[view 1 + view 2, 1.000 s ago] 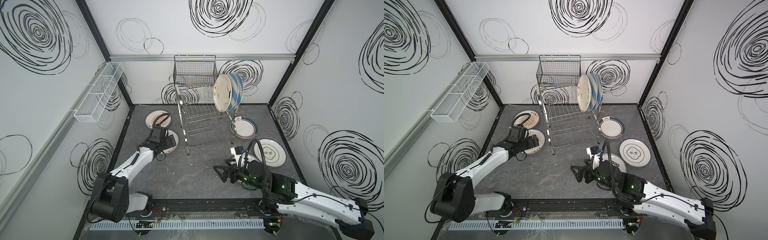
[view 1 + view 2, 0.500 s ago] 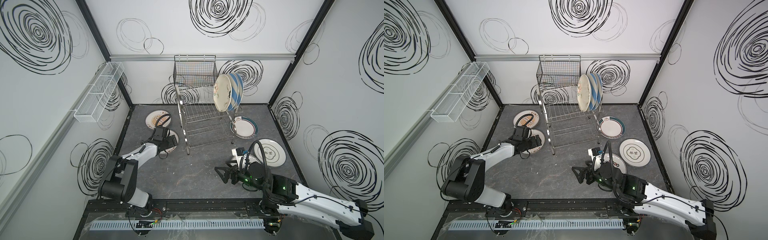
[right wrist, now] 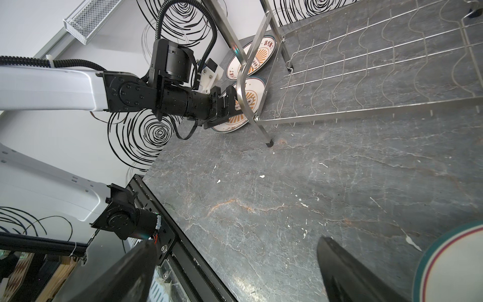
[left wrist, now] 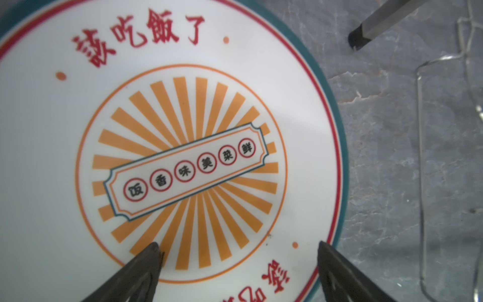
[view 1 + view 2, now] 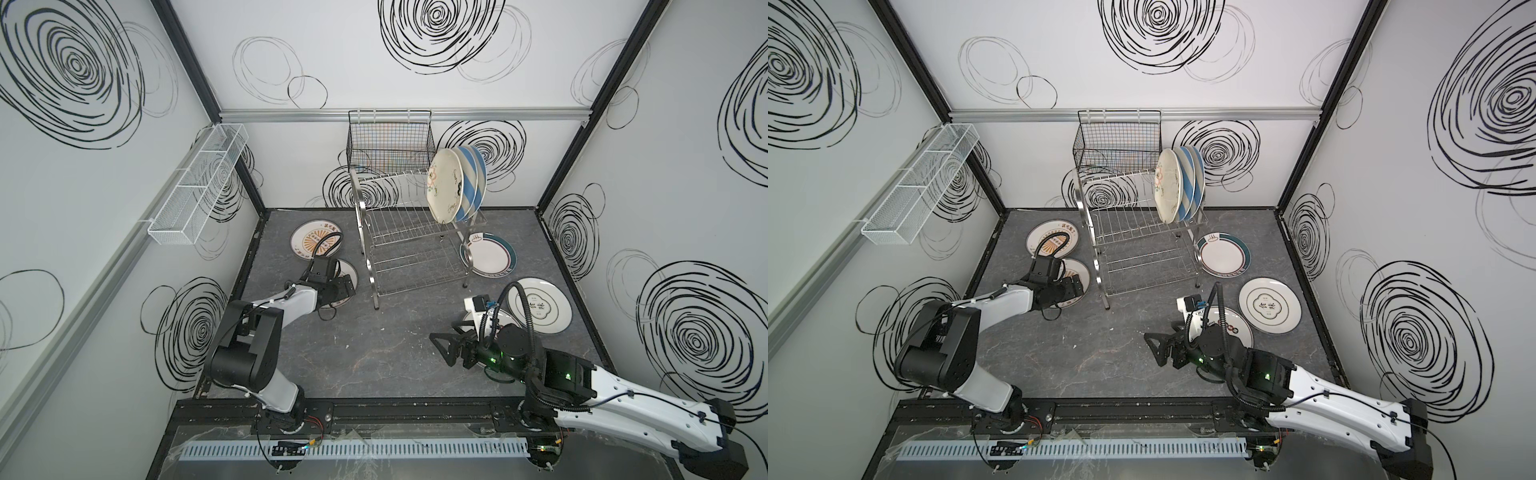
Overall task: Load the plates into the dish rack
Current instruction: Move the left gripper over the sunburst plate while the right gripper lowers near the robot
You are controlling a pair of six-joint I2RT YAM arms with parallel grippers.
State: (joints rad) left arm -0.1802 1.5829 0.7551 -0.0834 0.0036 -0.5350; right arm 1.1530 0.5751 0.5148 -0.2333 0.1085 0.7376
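Observation:
I need to close my right gripper on the rack-side rim (image 3: 263, 102) of the sunburst plate under my left gripper, once my left gripper brings that plate back toward my base and to the right.
The steel dish rack (image 5: 407, 249) stands at the back. Its upper tier holds a whitish plate (image 5: 442, 187) and two blue-striped plates (image 5: 473, 183) on edge. An orange sunburst plate (image 4: 183, 146) lies flat by the rack's left leg. My left gripper (image 5: 347, 286) (image 4: 237, 247) hovers open over it, one fingertip above the sunburst and the other at the rim. A second sunburst plate (image 5: 313, 245), a teal-rimmed plate (image 5: 492, 259) and a whitish plate (image 5: 540, 305) lie on the table. My right gripper (image 5: 442, 347) (image 3: 237, 241) is open and empty, and its arm partly hides a red-lettered plate (image 5: 1235, 328).
A black wire basket (image 5: 390, 141) hangs on the back wall and a white mesh tray (image 5: 195, 195) on the left wall. The rack's front left foot (image 5: 376, 307) stands close to my left gripper. Grey marbled table (image 5: 365, 349) lies between the arms.
The left arm has folded, its elbow moving toward the back and right, while its gripper stayed over the sunburst plate and shifted slightly right. The right arm has barely moved.

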